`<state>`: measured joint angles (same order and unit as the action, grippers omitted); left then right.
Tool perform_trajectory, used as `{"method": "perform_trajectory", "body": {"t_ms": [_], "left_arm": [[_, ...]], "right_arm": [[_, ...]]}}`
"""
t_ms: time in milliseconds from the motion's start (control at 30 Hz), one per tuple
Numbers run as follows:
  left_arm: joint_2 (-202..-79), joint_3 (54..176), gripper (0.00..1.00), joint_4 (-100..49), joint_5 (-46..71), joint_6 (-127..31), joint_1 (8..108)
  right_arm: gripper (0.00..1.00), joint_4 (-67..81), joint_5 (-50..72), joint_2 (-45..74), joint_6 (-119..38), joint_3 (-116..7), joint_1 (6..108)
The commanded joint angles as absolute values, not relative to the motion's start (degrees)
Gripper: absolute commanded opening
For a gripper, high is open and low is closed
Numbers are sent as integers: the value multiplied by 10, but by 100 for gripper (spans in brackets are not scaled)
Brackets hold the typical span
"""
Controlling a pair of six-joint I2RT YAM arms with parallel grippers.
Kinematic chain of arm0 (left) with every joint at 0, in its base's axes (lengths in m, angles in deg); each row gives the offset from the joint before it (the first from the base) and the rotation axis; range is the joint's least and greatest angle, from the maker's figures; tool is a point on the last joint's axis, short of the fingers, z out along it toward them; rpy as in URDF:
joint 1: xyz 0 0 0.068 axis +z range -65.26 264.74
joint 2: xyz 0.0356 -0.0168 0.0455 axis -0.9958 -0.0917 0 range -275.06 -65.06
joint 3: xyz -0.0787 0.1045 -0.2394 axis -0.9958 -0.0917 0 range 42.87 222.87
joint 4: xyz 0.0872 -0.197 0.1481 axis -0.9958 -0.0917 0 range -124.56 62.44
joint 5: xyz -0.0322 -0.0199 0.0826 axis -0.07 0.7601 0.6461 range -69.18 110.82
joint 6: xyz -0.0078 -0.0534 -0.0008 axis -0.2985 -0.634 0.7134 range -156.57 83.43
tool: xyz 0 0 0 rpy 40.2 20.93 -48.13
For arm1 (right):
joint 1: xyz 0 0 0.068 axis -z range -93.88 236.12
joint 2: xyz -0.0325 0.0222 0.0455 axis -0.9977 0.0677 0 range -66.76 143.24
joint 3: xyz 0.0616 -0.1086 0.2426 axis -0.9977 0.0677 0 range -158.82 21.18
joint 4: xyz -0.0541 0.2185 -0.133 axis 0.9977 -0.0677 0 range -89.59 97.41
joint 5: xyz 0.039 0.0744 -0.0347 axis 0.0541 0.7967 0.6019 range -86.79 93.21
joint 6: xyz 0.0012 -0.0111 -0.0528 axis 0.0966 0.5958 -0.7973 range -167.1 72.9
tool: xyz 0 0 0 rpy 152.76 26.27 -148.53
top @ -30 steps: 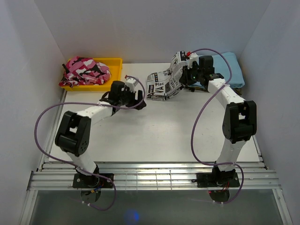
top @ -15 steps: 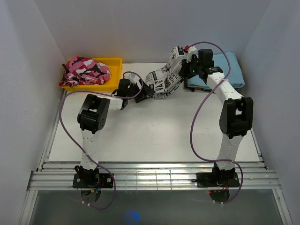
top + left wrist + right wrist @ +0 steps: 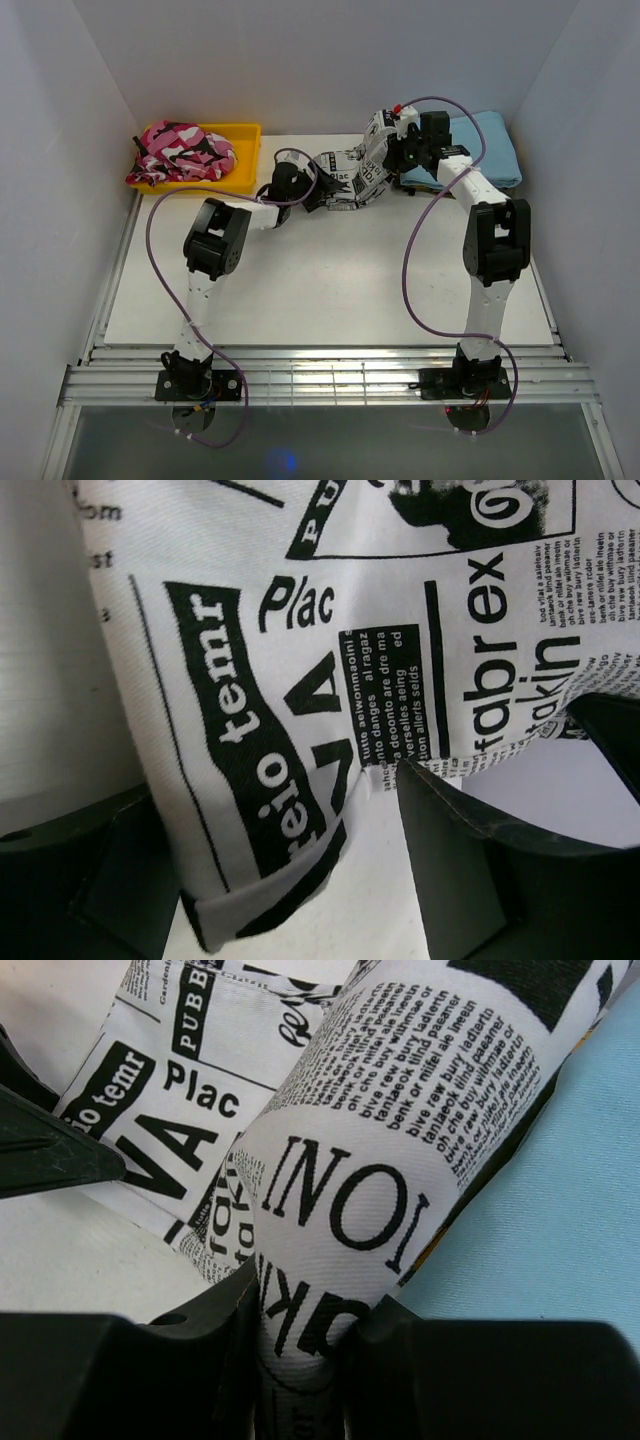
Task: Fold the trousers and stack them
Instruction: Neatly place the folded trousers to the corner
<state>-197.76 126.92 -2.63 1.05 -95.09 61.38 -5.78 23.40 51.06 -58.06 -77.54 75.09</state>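
My right gripper is to lay the trousers, now bunched at the back of the table, down flat on top of the light blue folded cloth (image 3: 468, 150).
The trousers (image 3: 350, 178), white with black newspaper print, lie bunched at the back of the table, one end lifted. My right gripper (image 3: 398, 152) is shut on that lifted end, and the right wrist view shows a roll of the fabric (image 3: 390, 1130) pinched between its fingers (image 3: 205, 1355). My left gripper (image 3: 316, 194) is at the trousers' left edge and open. In the left wrist view the hem (image 3: 270, 890) lies on the table between the widely spread fingers (image 3: 470, 865), with the printed cloth (image 3: 400, 630) filling the view beyond.
A yellow tray (image 3: 250, 135) at the back left holds a pink camouflage garment (image 3: 185, 150). A light blue folded cloth (image 3: 492, 145) lies at the back right, right beside the held end of the trousers (image 3: 560, 1210). White walls close in three sides.
My left arm has stretched towards the back and right, bringing its gripper up to the trousers' edge. The right gripper has shifted a little with the lifted end.
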Motion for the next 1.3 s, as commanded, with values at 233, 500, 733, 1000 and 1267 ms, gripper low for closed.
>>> {"method": "perform_trajectory", "body": {"t_ms": [233,500,733,1000,1267], "left_arm": [[-2036,1358,3,-184,86,-916,581],[-2010,1415,0,-117,68,-825,590],[-2013,1438,0,-37,44,-810,585],[-2067,1554,0,-8,-14,-795,568],[-2176,1748,0,21,-22,-793,524]], "right_arm": [[8,4,249,513,-584,-833,748],[8,60,214,467,-616,-849,769],[8,103,225,457,-612,-877,806],[8,158,217,450,-579,-907,853],[8,184,215,428,-566,-899,912]]}}
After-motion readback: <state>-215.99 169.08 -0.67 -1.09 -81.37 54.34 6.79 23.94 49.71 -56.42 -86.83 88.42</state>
